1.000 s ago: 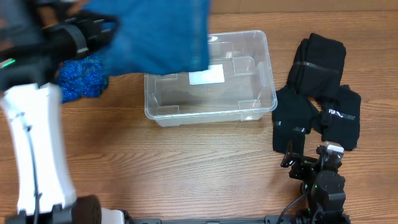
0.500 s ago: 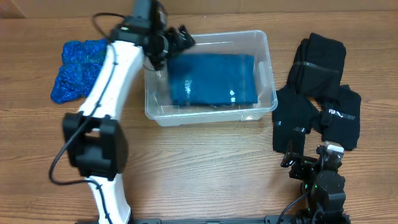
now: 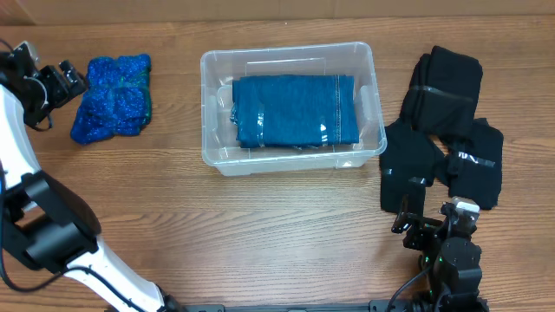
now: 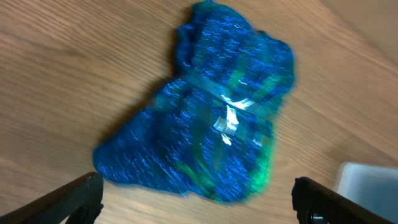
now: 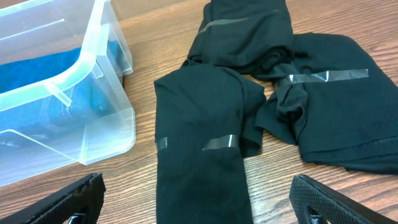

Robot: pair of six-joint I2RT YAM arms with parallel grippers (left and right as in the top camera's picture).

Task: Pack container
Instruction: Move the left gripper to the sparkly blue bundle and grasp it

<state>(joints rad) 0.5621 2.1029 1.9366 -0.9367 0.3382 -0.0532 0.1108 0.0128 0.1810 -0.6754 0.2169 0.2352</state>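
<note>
The robot's left gripper should next grab the sparkly blue-and-green cloth by its edge (image 3: 88,113) (image 4: 157,144) farthest from the clear plastic container, near the cloth's near corner.
The clear plastic container (image 3: 375,130) stands mid-table with a folded blue garment (image 3: 295,111) lying flat inside it. A sparkly blue-and-green cloth (image 3: 113,95) lies on the table to its left, and it fills the middle of the left wrist view. My left gripper (image 3: 56,78) hovers open just left of that cloth, its jaws (image 4: 199,202) wide and empty. A pile of black taped garments (image 3: 447,130) lies right of the container. Near the front edge, my right gripper (image 3: 431,212) stands open and empty before the nearest black garment (image 5: 199,155).
A corner of the container (image 4: 367,180) shows at the right of the left wrist view. In the right wrist view the container's wall (image 5: 93,74) stands left of the black pile. Bare wooden table (image 3: 260,234) stretches in front of the container.
The left gripper let the blue garment go into the container, opened, and swung left to hover by the blue-and-green cloth. The right arm has not moved.
</note>
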